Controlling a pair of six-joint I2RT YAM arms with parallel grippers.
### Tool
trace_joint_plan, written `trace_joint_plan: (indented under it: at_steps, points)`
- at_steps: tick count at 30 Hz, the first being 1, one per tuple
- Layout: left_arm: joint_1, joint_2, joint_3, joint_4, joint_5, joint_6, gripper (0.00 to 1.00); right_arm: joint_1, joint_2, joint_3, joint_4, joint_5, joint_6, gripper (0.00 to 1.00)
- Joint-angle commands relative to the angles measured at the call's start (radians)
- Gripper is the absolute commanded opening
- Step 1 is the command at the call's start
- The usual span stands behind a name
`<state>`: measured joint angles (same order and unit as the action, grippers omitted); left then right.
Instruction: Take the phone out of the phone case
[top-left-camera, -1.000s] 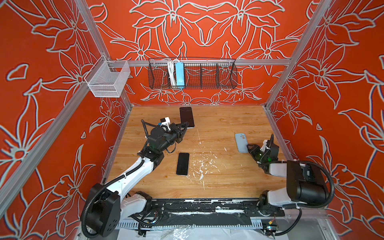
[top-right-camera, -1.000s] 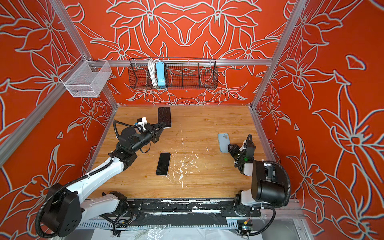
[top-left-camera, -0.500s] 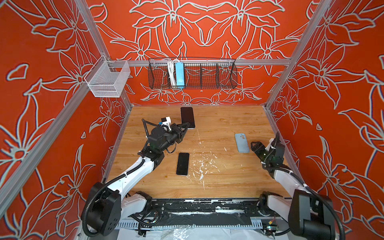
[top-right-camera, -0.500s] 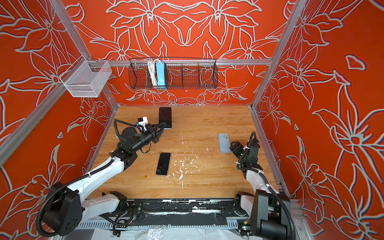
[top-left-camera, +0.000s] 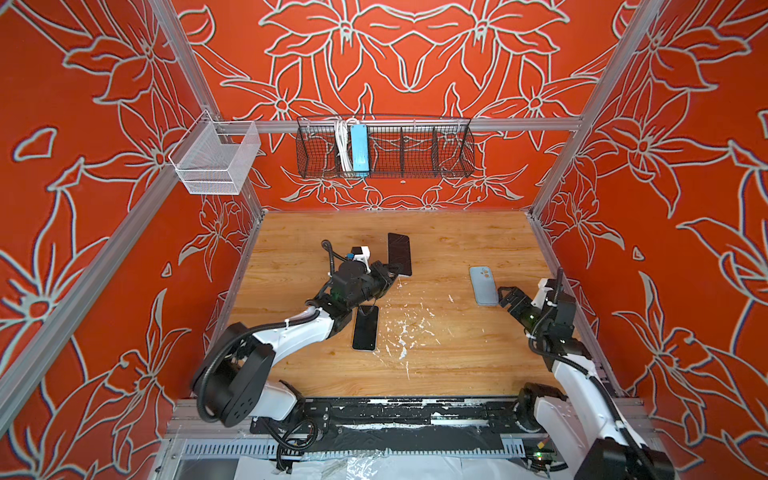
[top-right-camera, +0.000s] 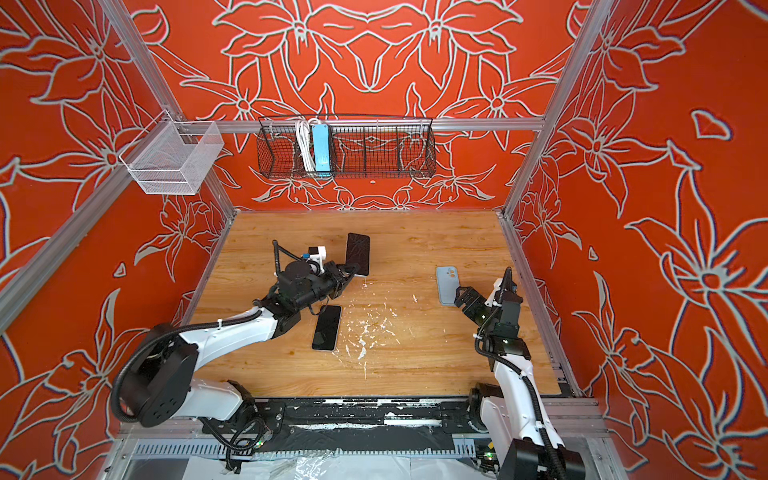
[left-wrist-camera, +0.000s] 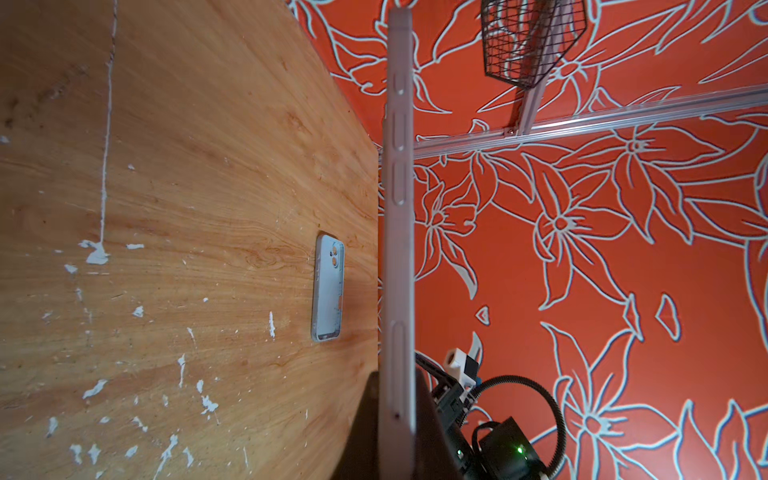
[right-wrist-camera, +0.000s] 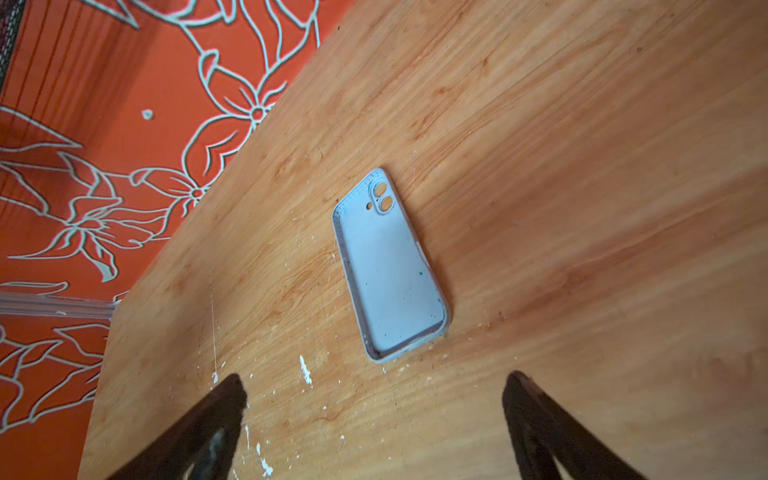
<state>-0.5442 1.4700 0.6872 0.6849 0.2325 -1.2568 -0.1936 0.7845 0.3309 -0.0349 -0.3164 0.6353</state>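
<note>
I need to let go of the dark-screened phone with my left gripper on the wood at the far edge of the white flecks (top-left-camera: 419, 288) (left-wrist-camera: 180, 280).
A dark-screened phone (top-left-camera: 400, 253) (top-right-camera: 358, 253) is held flat, screen up, above the wooden table (top-left-camera: 436, 365), and my left gripper (top-left-camera: 390, 272) (top-right-camera: 351, 272) is shut on its near end. In the left wrist view the phone's pale edge (left-wrist-camera: 398, 208) runs up from between the gripper's (left-wrist-camera: 397, 378) jaws. The empty light blue phone case (top-left-camera: 483, 285) (top-right-camera: 447, 285) (left-wrist-camera: 328, 286) (right-wrist-camera: 392, 266) lies flat, hollow side up, at the right. My right gripper (top-left-camera: 505, 296) (top-right-camera: 463, 297) (right-wrist-camera: 376, 376) stands open just short of the case's near end, touching nothing.
A second black phone (top-left-camera: 365, 328) (top-right-camera: 327, 327) lies screen up mid-table under the left arm. White flecks (top-left-camera: 401, 332) mark the wood. On the back wall hangs a black wire basket (top-left-camera: 415, 147) holding a blue power strip (top-left-camera: 359, 147), and on the left wall a white mesh basket (top-left-camera: 216, 160).
My right gripper has opened wide and its arm has risen and drawn back a little from the case, which stays put. The left gripper has carried the phone slightly right and nearer.
</note>
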Motion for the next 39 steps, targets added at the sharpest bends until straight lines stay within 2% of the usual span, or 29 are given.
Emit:
trace_joint_plan:
  at_steps: [1,4,10,19,24,39]
  points:
    - [-0.007,0.066,0.031,0.184,-0.045,0.000,0.00,0.009,-0.049,-0.046,-0.063,-0.024,0.021,0.98]
    - [-0.030,0.118,0.045,0.205,-0.060,0.025,0.00,0.011,-0.107,-0.074,-0.105,-0.015,0.020,0.98]
    - [-0.084,0.151,0.082,0.116,-0.102,0.092,0.00,0.011,-0.181,-0.126,-0.125,-0.004,0.032,0.98]
    - [-0.115,0.263,0.075,0.178,-0.105,0.085,0.00,0.011,-0.181,-0.161,-0.102,-0.016,0.036,0.98]
    - [-0.125,0.348,0.067,0.296,-0.110,0.048,0.00,0.011,-0.189,-0.171,-0.099,-0.016,0.037,0.98]
    - [-0.163,0.488,0.092,0.358,-0.118,-0.002,0.00,0.010,-0.194,-0.184,-0.091,-0.016,0.045,0.98]
